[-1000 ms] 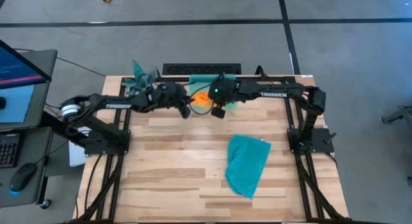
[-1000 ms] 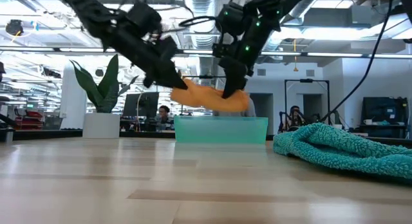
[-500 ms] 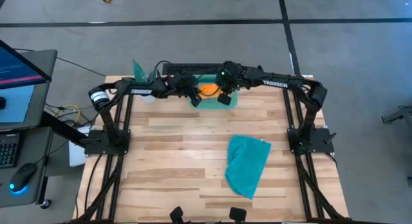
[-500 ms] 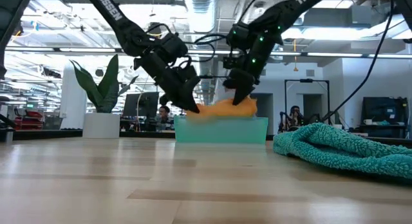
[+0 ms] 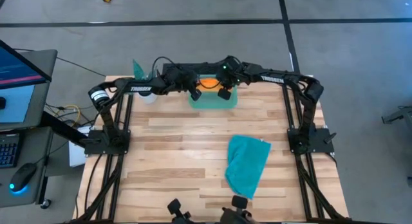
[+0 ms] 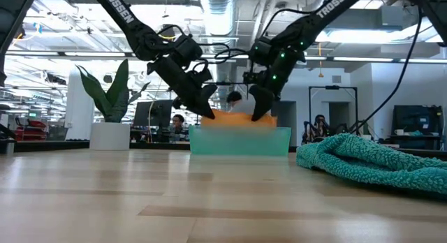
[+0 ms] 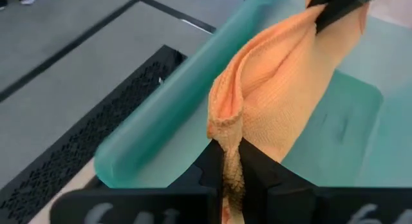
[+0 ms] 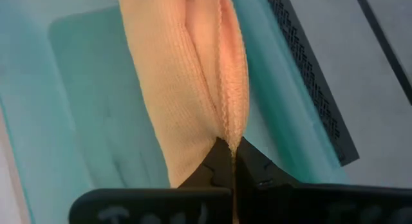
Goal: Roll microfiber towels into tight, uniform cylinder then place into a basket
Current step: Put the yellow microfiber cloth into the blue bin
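Observation:
The robot's left gripper will release the orange towel in the far half of the teal-green basket [image 5: 209, 84] [image 7: 278, 87], along the far side of the basket. The orange towel now hangs over that basket.
The orange rolled towel [image 5: 208, 86] hangs between my two grippers, over the teal-green basket [image 5: 213, 102] at the table's far edge. In the low view the orange towel [image 6: 234, 118] sits level with the rim of the basket [image 6: 239, 141]. My left gripper [image 5: 195, 93] is shut on its left end and my right gripper [image 5: 223, 93] on its right end. The teal-blue towel [image 5: 248, 164] lies rumpled and flat on the table at the near right, with no gripper on it. My left gripper pinches the roll's left end [image 7: 226, 139] between its two fingers, slanting down from the table's left. Several folded layers bunch at the fingertips. The roll stretches away over the basket floor toward the other gripper. My right gripper pinches the roll's right end [image 8: 226, 130] between its two fingers, slanting steeply down from the right. A hemmed edge and folded layers run into the fingertips. The roll lies lengthwise over the basket's inside.
A potted plant [image 5: 143, 74] stands at the far left corner, close to the left arm. A black perforated panel [image 5: 201, 69] lies just behind the basket. The table's middle and left are bare wood [image 5: 167, 153].
Both grippers have carried the orange roll toward the table's far edge and a little down. It was in the air in front of the basket and now hangs over the basket at rim height. Both stay shut on its ends.

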Controlling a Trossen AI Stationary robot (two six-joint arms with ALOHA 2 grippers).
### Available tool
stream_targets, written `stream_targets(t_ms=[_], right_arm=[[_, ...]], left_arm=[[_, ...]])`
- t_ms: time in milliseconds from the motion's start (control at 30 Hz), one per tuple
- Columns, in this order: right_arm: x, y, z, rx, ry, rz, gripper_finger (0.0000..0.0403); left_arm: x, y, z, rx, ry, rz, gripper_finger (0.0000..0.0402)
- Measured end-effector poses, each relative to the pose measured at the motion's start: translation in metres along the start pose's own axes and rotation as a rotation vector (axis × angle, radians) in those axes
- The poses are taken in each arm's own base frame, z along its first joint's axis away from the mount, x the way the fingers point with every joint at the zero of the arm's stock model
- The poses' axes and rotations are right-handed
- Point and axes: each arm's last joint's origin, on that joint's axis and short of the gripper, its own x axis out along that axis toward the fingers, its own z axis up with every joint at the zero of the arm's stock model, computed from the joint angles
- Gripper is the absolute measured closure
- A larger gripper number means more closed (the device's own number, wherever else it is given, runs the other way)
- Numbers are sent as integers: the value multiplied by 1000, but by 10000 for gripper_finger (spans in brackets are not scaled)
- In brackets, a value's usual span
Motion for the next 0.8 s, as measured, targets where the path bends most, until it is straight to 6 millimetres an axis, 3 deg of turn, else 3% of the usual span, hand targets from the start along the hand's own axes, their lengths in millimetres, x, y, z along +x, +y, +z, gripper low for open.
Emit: stream_targets(t_ms=[333, 800], right_arm=[[19, -9, -10, -17, 31, 35, 393], [26, -13, -11, -68, 24, 14, 393]], left_arm=[[24, 4, -18, 2, 39, 13, 391], [26, 9, -20, -1, 51, 57, 390]])
